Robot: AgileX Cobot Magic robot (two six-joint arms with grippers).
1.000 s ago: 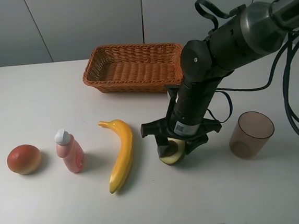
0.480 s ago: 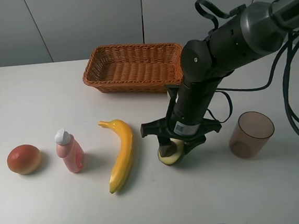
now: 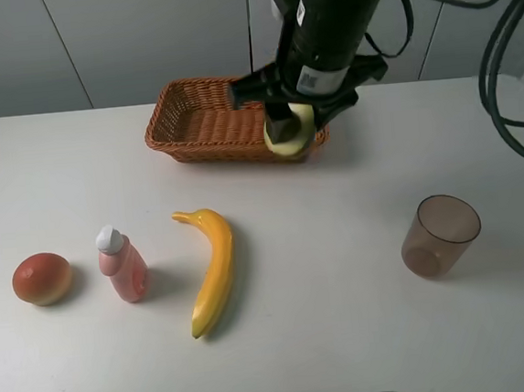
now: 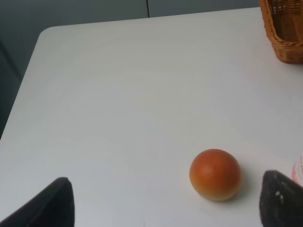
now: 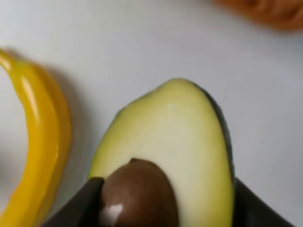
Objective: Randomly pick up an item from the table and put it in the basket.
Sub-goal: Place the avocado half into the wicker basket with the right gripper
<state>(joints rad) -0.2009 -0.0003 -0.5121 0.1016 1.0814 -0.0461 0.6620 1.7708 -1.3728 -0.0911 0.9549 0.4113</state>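
Observation:
Next, I set the halved avocado down with my right gripper on the bottom of the wicker basket, in the half nearer the brown cup (image 3: 269,116).
My right gripper (image 3: 287,120) is shut on the halved avocado (image 3: 295,132) and holds it in the air over the table, in front of the wicker basket (image 3: 223,117). In the right wrist view the avocado (image 5: 175,151) fills the frame, with yellow-green flesh and a brown pit, between the dark fingers (image 5: 75,208). The white table (image 3: 393,331) lies below. My left gripper (image 4: 165,208) is open and empty, with its fingertips (image 4: 59,203) wide apart above the table's left part.
A yellow banana (image 3: 211,269), a pink bottle (image 3: 122,264) and a round orange-red fruit (image 3: 41,278) lie on the left half of the table. A translucent brown cup (image 3: 439,235) stands at the right. The fruit (image 4: 215,174) and a basket corner (image 4: 284,28) show in the left wrist view.
My right gripper has lifted the avocado off the table and carried it back and up to the basket's front right rim. The other things have not moved.

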